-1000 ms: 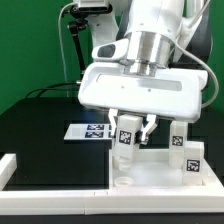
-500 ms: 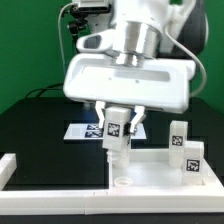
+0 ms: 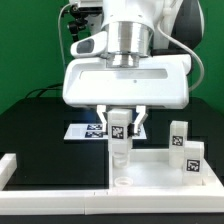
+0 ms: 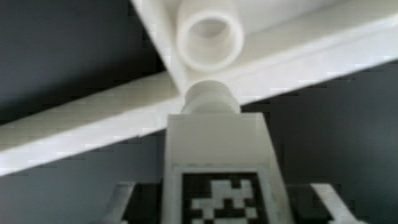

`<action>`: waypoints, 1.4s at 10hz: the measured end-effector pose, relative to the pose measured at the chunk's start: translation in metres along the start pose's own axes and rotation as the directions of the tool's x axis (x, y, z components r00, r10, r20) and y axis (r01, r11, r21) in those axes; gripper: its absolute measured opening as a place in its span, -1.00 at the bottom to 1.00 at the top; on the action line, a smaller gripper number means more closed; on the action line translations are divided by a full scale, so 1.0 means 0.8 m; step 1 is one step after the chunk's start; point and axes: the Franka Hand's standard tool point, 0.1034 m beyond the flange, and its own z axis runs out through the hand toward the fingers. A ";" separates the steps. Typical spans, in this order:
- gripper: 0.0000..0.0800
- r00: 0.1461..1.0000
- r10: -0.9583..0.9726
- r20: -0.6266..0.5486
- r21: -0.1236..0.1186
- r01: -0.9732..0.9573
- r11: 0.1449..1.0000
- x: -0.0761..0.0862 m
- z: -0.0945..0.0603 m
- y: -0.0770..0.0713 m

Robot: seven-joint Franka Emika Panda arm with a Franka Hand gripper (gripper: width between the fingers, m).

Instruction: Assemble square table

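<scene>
The white leg block will stand upright in the empty round socket (image 3: 122, 181) (image 4: 210, 42) near the square top's corner when my gripper lets go of it.
My gripper (image 3: 120, 126) is shut on a white leg block (image 3: 120, 140) with a black-and-white tag, holding it upright just above the square top (image 3: 150, 173). The leg's lower end hangs over a round socket (image 3: 122, 182) near the top's corner. In the wrist view the leg (image 4: 217, 150) runs from between my fingers toward the round socket (image 4: 210, 40), its tip short of the hole. Two more tagged leg blocks (image 3: 180, 137) (image 3: 193, 158) stand upright on the top at the exterior view's right.
The marker board (image 3: 85, 130) lies on the black table behind my gripper. A long white border rail (image 3: 50, 187) runs along the front, with a raised end (image 3: 8, 166) at the exterior view's left. The rail also crosses the wrist view (image 4: 89, 125).
My gripper has moved with the leg toward the exterior view's left and turned the leg from tilted to upright, over the socket.
</scene>
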 end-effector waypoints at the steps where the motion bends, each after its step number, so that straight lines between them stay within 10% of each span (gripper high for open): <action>1: -0.29 1.000 -0.003 -0.004 -0.005 0.003 1.000 -0.002 0.005 0.002; 14: -0.29 0.999 -0.037 0.010 -0.030 0.037 0.999 -0.029 0.035 0.003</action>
